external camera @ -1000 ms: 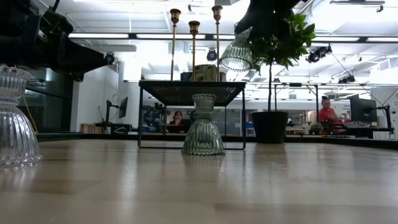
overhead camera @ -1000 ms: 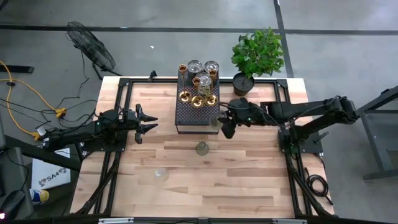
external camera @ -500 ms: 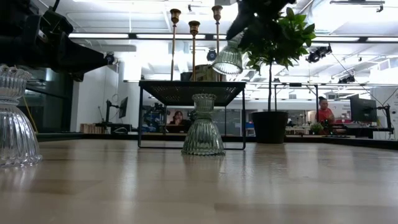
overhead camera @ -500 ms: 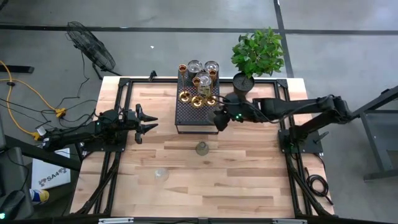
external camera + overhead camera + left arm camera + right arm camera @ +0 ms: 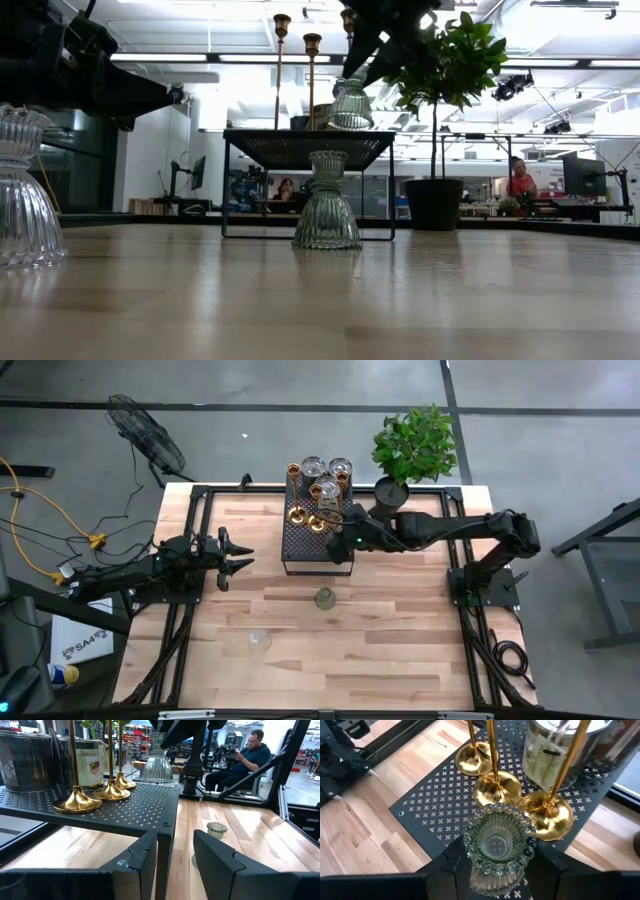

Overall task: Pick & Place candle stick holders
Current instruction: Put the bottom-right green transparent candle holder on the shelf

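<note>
I need to use my right gripper to set the clear glass holder down on the black shelf's front corner (image 5: 338, 551) (image 5: 493, 890) before the brass holders.
My right gripper (image 5: 346, 542) reaches over the black perforated box (image 5: 305, 550) and is shut on a clear ribbed glass candle stick holder (image 5: 497, 845), which also shows in the low view (image 5: 350, 105). Three brass holders (image 5: 496, 787) stand on their round bases on the box top just beyond it. Two more glass holders (image 5: 324, 598) (image 5: 260, 641) stand on the table. My left gripper (image 5: 238, 555) waits open at the table's left, pointing level at the box, with nothing between its fingers. My right gripper pinches the glass holder between its two fingers (image 5: 447, 865), on opposite sides of its upper part below the beaded rim (image 5: 520, 822). The fingers slant down from the table's right. The holder hangs roughly upright, wide foot (image 5: 350, 120) down, just above the box top.
Silvery tins (image 5: 327, 468) stand at the back of the box behind the brass stems. A potted green plant (image 5: 410, 450) stands at the far right of the table. A person (image 5: 247, 755) sits beyond the table. Bare wood lies in front of the box.
My right gripper has carried the glass holder from beside the box's right edge toward the table's left and far side, to over the box top near the brass holders, tipping further downward as it went. The holder stays held upright.
</note>
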You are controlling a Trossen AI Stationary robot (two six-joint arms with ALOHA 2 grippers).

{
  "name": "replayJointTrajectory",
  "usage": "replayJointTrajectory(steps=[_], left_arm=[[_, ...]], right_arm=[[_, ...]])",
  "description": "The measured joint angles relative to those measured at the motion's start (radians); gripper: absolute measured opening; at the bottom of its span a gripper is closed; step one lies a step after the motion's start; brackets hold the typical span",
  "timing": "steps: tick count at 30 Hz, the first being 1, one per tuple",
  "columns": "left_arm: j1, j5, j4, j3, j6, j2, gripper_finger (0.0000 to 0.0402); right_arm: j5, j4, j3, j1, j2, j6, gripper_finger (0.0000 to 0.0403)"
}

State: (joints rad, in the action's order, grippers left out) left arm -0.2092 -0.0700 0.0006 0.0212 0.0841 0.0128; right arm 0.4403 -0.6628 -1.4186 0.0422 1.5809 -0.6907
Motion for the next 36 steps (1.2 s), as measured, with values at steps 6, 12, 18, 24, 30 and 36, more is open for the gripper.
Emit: replayJointTrajectory(steps=[6, 12, 18, 24, 30, 36], left_arm=[[0.000, 0.000, 0.000, 0.000, 0.000, 0.000, 0.0125], [0.000, 0.001, 0.000, 0.000, 0.000, 0.000, 0.0125], [0.000, 0.002, 0.000, 0.000, 0.000, 0.000, 0.0125], [0.000, 0.002, 0.000, 0.000, 0.000, 0.000, 0.0125], [0.000, 0.002, 0.000, 0.000, 0.000, 0.000, 0.0125], [0.000, 0.002, 0.000, 0.000, 0.000, 0.000, 0.0125]], right_arm=[[0.015, -0.044, -0.002, 0.012, 0.028, -0.028, 0.0135], [0.038, -0.040, -0.002, 0.013, 0.036, -0.017, 0.0135], [0.035, -0.035, -0.001, 0.013, 0.045, -0.016, 0.0135], [0.041, -0.038, -0.001, 0.013, 0.045, -0.012, 0.0134], [0.040, -0.041, -0.001, 0.013, 0.046, 0.020, 0.0136], [0.028, -0.040, -0.001, 0.012, 0.046, 0.039, 0.0134]])
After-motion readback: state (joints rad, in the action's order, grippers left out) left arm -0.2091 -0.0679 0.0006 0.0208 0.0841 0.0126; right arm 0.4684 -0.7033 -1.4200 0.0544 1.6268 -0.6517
